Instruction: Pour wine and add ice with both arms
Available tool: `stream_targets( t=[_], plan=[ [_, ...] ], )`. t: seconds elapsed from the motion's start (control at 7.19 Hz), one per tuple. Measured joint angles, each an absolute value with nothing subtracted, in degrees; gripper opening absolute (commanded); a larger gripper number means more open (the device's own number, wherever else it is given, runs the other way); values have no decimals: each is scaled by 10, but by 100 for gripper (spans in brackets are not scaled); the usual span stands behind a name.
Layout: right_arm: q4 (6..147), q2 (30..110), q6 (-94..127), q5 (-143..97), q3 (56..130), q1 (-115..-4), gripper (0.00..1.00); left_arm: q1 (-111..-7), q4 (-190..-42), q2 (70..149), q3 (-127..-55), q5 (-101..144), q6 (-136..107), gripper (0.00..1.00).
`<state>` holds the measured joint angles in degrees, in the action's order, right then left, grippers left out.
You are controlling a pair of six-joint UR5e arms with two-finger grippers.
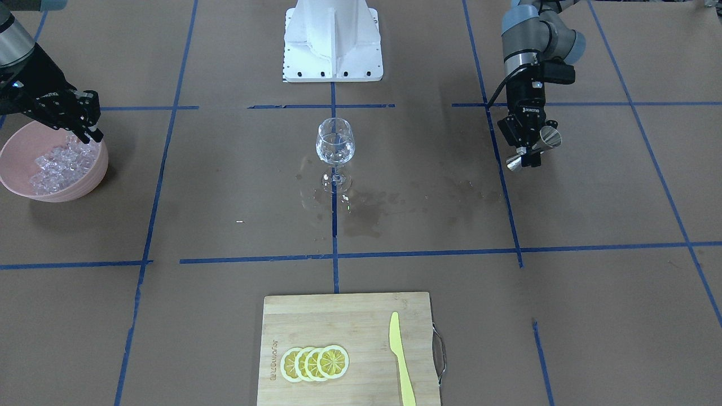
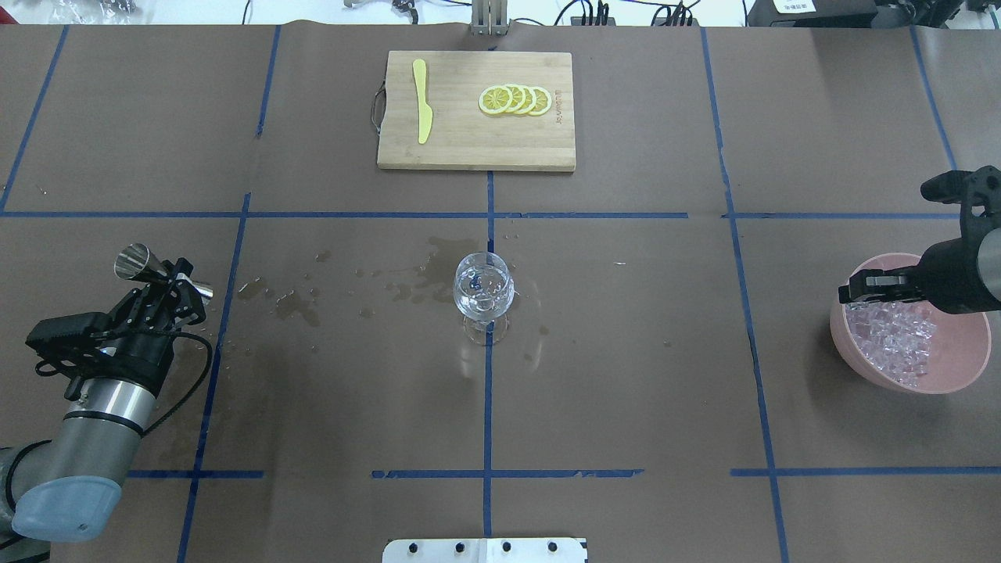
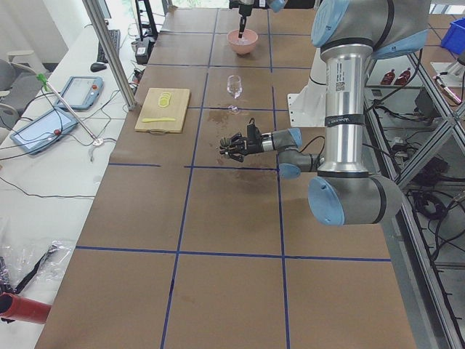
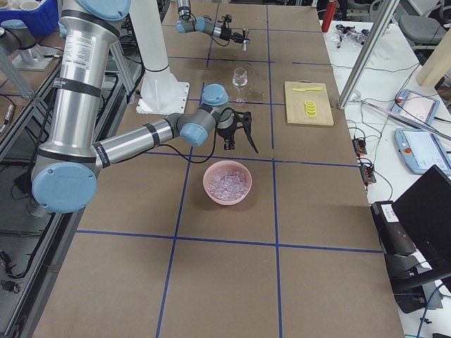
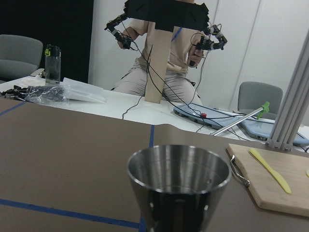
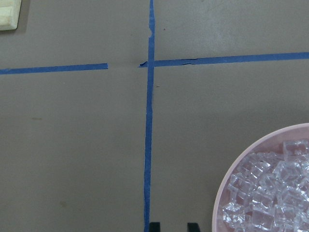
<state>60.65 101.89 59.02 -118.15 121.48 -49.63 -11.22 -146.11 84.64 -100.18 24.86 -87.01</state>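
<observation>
I will set the steel jigger upright on the table (image 1: 514, 171) next to the blue tape line closest to my left gripper and let it go.
My left gripper (image 2: 181, 283) is shut on a steel jigger (image 2: 145, 266), held above the table at the left, well away from the wine glass (image 2: 484, 291). In the left wrist view the jigger's cup (image 5: 178, 176) stands upright; I cannot make out any wine in it. The glass stands at the table's centre with clear glints inside. A heap of ice (image 2: 891, 338) fills the pink bowl (image 2: 958, 379). My right gripper (image 2: 846, 292) hovers at the bowl's left rim. Its fingertips (image 6: 154, 226) show a narrow gap, cut off by the frame edge.
Wet patches (image 2: 297, 305) spread over the brown paper left of the glass. A wooden cutting board (image 2: 453, 148) at the far side carries lemon slices (image 2: 516, 100) and a yellow knife (image 2: 422, 109). The white pedestal (image 1: 333, 42) stands at the robot's base.
</observation>
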Motion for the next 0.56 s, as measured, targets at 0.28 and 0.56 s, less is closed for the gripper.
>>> stream_targets(
  t=[0.28, 0.56],
  plan=[
    [606, 1017, 598, -1181, 1221, -495, 0, -108, -1451, 846, -984, 226, -883, 0],
    [607, 1010, 631, -1181, 1232, -485, 0, -101, -1410, 848, -982, 215, -884, 0]
  ],
)
